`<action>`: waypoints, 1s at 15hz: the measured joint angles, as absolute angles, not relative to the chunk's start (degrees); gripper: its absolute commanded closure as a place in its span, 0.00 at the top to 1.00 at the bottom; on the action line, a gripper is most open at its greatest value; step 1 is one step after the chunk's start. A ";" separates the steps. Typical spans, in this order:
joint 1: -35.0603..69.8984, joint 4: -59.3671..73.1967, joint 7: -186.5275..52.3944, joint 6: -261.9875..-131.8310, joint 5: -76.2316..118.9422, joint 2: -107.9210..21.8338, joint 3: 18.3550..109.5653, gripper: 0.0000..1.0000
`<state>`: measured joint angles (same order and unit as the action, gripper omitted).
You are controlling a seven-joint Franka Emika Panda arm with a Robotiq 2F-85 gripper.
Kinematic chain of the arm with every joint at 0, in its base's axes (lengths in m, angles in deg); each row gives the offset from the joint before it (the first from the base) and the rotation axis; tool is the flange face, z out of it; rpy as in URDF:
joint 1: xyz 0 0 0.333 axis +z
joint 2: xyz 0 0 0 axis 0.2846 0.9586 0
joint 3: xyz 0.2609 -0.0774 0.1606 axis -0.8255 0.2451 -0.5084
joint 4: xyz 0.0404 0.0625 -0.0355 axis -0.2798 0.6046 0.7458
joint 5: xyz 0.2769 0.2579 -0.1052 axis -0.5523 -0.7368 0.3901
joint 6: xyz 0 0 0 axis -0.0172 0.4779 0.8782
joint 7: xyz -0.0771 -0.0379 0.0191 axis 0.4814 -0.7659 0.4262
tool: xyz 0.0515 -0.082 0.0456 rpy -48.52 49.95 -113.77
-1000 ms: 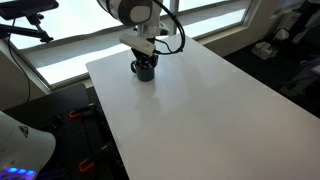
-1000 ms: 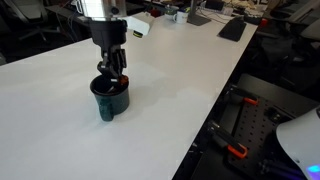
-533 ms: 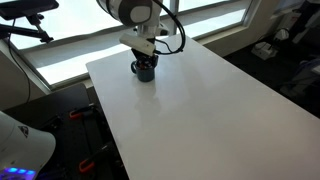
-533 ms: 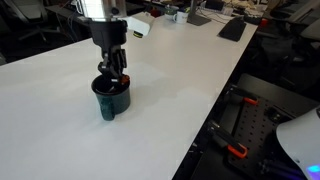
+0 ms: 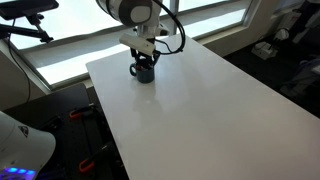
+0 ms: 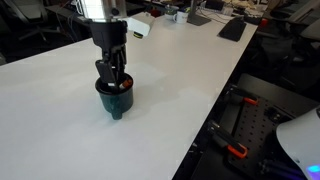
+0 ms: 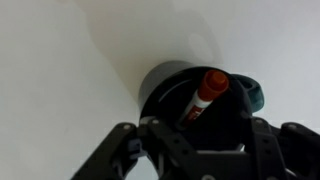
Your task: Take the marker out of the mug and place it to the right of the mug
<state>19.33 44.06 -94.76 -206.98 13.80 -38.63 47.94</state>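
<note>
My gripper will next close on the marker (image 7: 195, 106) below its red cap, as the marker leans toward the mug's rim with that cap beyond my fingertips.
The mug (image 6: 116, 100) is small and dark and stands on the white table (image 6: 170, 80), near the far left corner in an exterior view (image 5: 145, 70). The red marker (image 7: 200, 95) leans inside it, its red cap up against the rim beside the handle (image 7: 252, 92). My gripper (image 6: 111, 76) points straight down into the mug's mouth in both exterior views (image 5: 146, 58). Its fingers stand apart on either side of the marker's lower part, with no grip showing. The marker's lower end is hidden behind the gripper body in the wrist view.
The table's edge (image 6: 205, 125) drops to a floor with cables and red-handled tools (image 6: 235, 152). A keyboard (image 6: 232, 28) and small items lie at the table's far end. A window sill (image 5: 70, 50) runs behind the mug. Bare tabletop (image 5: 190, 100) stretches away from the mug.
The gripper's fingers have spread apart inside the mug. The mug has shifted a little and turned, so its handle points more toward the camera in an exterior view.
</note>
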 measured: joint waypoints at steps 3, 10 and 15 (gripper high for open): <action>19.32 44.06 -94.76 -206.98 13.80 -38.62 47.94 0.14; 19.30 44.03 -94.76 -206.98 13.78 -38.60 47.94 0.05; 19.19 44.03 -94.79 -206.98 13.46 -38.60 47.83 0.05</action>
<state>19.19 44.03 -94.79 -206.98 13.46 -38.60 47.83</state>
